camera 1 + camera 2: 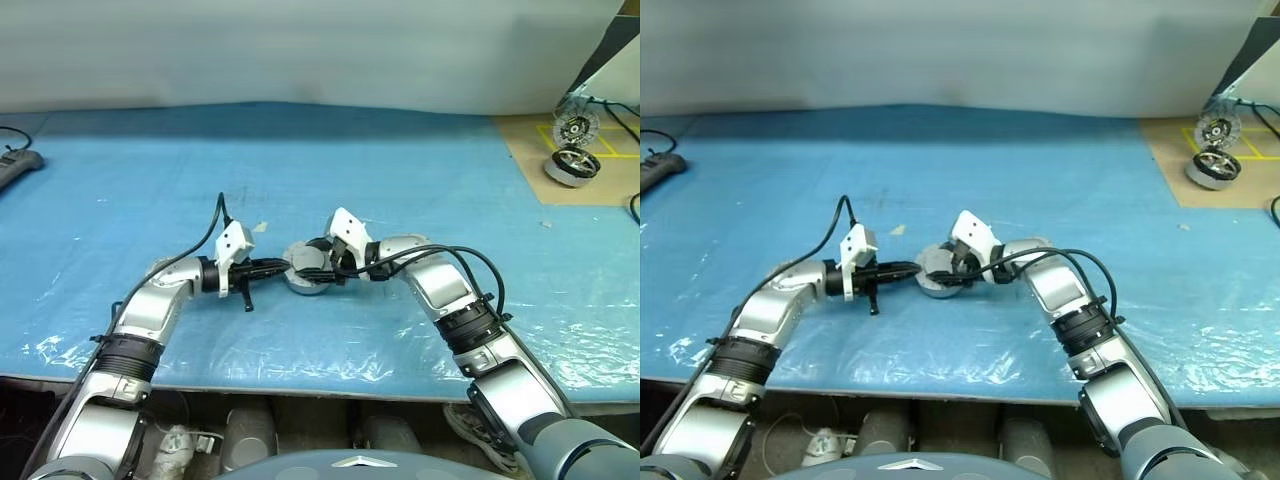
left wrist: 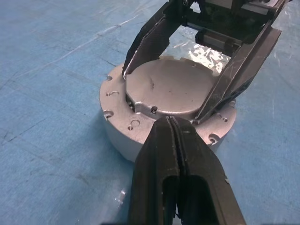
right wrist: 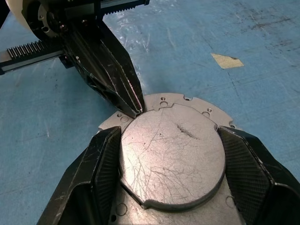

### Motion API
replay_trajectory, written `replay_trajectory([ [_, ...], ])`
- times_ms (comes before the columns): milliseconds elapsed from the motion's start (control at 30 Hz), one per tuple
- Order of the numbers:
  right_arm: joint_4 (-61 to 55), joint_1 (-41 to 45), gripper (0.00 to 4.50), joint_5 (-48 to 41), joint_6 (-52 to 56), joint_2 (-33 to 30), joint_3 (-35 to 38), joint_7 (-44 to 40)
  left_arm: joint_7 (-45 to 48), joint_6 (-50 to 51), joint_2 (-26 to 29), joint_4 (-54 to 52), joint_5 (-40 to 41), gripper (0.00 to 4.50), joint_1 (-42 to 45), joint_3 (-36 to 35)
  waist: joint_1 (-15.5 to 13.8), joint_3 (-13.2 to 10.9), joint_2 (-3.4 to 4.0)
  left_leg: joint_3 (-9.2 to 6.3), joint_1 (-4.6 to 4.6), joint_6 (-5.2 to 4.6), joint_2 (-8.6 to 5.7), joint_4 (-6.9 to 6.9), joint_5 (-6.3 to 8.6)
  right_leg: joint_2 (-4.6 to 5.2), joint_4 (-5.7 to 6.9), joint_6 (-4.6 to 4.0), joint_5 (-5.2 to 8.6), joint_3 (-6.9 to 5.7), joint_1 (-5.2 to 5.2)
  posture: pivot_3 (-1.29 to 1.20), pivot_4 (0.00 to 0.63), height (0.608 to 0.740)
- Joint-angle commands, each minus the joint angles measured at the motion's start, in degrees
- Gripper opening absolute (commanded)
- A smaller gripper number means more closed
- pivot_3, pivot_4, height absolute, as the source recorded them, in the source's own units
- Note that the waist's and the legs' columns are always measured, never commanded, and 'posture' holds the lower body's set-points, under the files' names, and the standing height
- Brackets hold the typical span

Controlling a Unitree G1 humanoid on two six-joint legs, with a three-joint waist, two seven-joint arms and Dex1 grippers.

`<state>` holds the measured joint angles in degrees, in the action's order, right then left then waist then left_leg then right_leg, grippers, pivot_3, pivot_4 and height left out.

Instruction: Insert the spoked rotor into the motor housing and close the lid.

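Both grippers meet the lid and the motor housing stands free, so next I back my right gripper off and take the housing by its side edge [image 1: 318,289].
The motor housing [image 2: 117,126], a short silver puck, lies in the middle of the blue table. The lid [image 3: 171,154] lies flat on top of it, plain scratched grey face up. My right gripper [image 3: 171,133] reaches in from the right with one finger on each side of the lid, and both fingers [image 2: 150,42] touch its edge. My left gripper [image 2: 172,119] comes in from the left, shut, with its tips against the lid's edge where it meets the housing's rim. A spoked rotor is visible at the far right.
A brown board [image 1: 530,150] lies at the far right and holds a second round metal unit [image 1: 572,166] with a wheel-like disc [image 1: 577,128] standing over it. A black device [image 1: 15,165] lies at the left edge. The table's front edge runs just below my arms.
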<state>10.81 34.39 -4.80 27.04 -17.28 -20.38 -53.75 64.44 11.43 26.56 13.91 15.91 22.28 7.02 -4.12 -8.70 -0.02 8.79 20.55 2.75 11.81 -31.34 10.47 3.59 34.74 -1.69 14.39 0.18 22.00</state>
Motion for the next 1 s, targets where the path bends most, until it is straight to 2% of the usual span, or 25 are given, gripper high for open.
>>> replay_trajectory([
  [33,2.29,-1.67,3.69,-1.02,2.46,-0.15,0.76,-0.09,0.53,0.08,-0.55,0.42,-1.92,0.0,-0.75,2.97,0.0,0.0,0.0,0.0,0.0,0.0,0.0,0.0,0.0,0.0,0.01,0.0,0.0,0.0,0.0,0.0,0.15,0.74],
  [133,-2.09,-0.97,4.47,-5.35,6.16,-0.43,3.72,-1.65,1.12,-0.44,-0.2,0.84,-2.41,0.0,-1.03,3.15,-0.09,0.0,0.0,0.0,0.02,-0.01,-0.02,0.01,0.0,0.04,0.01,0.0,0.0,-0.01,0.01,0.0,0.15,0.74],
  [433,-10.86,1.91,4.47,-11.93,10.12,-3.41,12.26,0.19,1.01,-0.62,-0.47,1.56,-2.66,0.0,0.06,3.31,-0.18,-0.02,0.0,0.0,0.57,0.01,-0.05,0.01,-0.02,-0.08,0.01,0.23,-0.14,-0.1,0.47,0.0,0.15,0.74],
  [567,-8.85,2.46,4.47,-19.35,18.95,-4.27,23.77,4.55,0.71,0.57,-0.48,0.18,-2.29,0.0,0.39,3.36,-0.35,-0.03,0.0,-0.02,0.58,0.02,-0.06,0.05,-0.01,-0.13,0.01,0.23,-0.14,-0.13,0.46,0.0,0.15,0.74],
  [667,-8.17,-0.35,4.47,-23.71,26.47,-5.76,27.77,5.28,0.26,1.78,-0.43,-0.49,-1.78,0.0,0.75,2.95,-0.46,-0.03,0.0,-0.01,0.58,0.02,-0.07,0.05,-0.01,-0.07,-0.01,0.21,-0.13,-0.11,0.44,0.0,0.15,0.74],
  [800,-8.58,-7.15,4.47,-29.63,36.73,-7.13,30.31,4.81,0.7,2.72,-0.12,-0.97,-1.74,0.0,1.44,3.15,-1.06,-0.04,0.03,-0.02,0.54,0.03,-0.03,0.07,-0.01,-0.17,-0.01,0.18,-0.12,-0.16,0.41,0.0,0.15,0.74],
  [867,-10.33,-9.21,4.47,-32.56,40.54,-6.58,31.07,5.21,0.76,3.06,-0.16,-0.33,-1.72,0.0,2.39,2.98,-1.22,-0.19,0.27,-0.01,0.56,0.02,-0.04,0.08,-0.01,-0.16,0.01,0.18,-0.11,-0.16,0.45,0.0,0.15,0.74],
  [1000,-11.66,-12.16,4.47,-33.64,42.72,-4.82,28.89,7.25,1.06,2.96,-0.39,1.6,-1.99,0.0,4.07,2.94,-1.31,-0.25,0.39,0.03,0.55,0.04,-0.04,0.01,-0.03,-0.16,0.03,0.01,-0.02,-0.1,0.51,0.0,0.15,0.74],
])
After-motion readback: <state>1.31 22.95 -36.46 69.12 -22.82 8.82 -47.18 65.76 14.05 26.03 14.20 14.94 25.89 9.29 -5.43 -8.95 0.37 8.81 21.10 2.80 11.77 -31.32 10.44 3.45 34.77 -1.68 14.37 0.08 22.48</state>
